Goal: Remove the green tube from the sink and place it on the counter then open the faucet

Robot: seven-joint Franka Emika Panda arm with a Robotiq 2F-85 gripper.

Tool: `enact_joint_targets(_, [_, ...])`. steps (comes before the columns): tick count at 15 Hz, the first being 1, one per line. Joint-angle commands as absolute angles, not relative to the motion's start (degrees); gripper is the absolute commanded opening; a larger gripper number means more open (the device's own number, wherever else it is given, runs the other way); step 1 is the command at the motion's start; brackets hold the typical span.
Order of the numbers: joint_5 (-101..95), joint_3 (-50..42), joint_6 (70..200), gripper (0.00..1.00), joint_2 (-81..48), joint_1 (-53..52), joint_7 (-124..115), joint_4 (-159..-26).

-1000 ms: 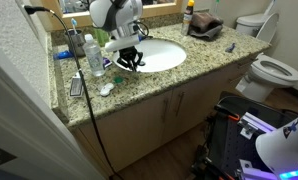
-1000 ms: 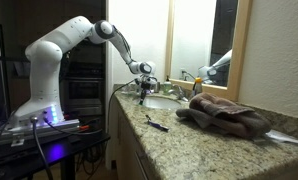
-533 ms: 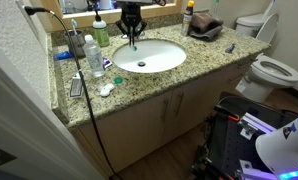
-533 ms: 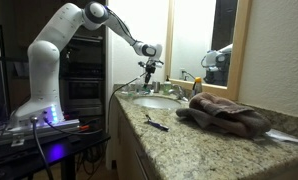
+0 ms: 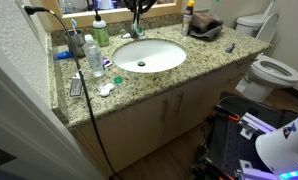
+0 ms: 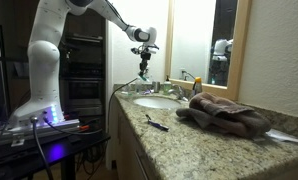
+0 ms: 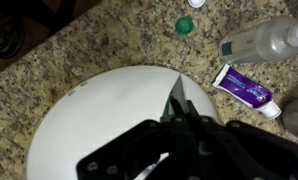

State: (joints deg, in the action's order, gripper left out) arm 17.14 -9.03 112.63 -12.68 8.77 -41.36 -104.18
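My gripper needs to release the green tube on the granite counter (image 5: pixel 196 50) next to the sink's rim, on the toilet side.
My gripper (image 5: pixel 138 8) is high above the back of the white sink (image 5: pixel 174 58), at the top edge of an exterior view. In another exterior view it (image 6: pixel 142 52) hangs over the sink (image 6: pixel 157 101) near the mirror. It is shut on the green tube (image 6: pixel 142 69), which hangs down thin and upright from the jaws. In the wrist view the tube (image 7: pixel 177 97) sticks out edge-on from the gripper (image 7: pixel 179 118) above the basin (image 7: pixel 79 125). The faucet (image 6: pixel 170 89) stands behind the basin; its handle state is unclear.
On the granite counter (image 5: pixel 159 85) lie a purple toothpaste tube (image 7: pixel 245 91), a clear bottle (image 7: pixel 257 40) and a green cap (image 7: pixel 184 25). A green soap bottle (image 5: pixel 101 33), a brown towel (image 5: pixel 203 27) and a cable (image 5: pixel 86 100) are there. A toilet (image 5: pixel 269 68) stands beside.
The gripper has risen almost straight up out of the sink with the green tube in its jaws.
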Motion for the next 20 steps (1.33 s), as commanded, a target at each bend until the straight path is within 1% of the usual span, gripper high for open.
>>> enact_joint_targets(1, [18.16, -10.09, 121.19, 0.02, -6.05, 7.97, -48.8, -116.79])
enact_joint_targets(2, [18.78, -12.01, 120.3, 0.02, -5.36, 10.86, -47.39, -116.53])
enact_joint_targets(11, [21.68, -21.56, 132.88, 0.02, -3.05, 19.09, -53.65, -126.06])
enact_joint_targets(15, [21.07, -22.84, 145.02, 0.02, -2.45, 19.72, -61.7, -132.59])
enact_joint_targets(20, [11.24, -24.68, 159.59, 0.02, -3.36, 19.14, -79.52, -139.27])
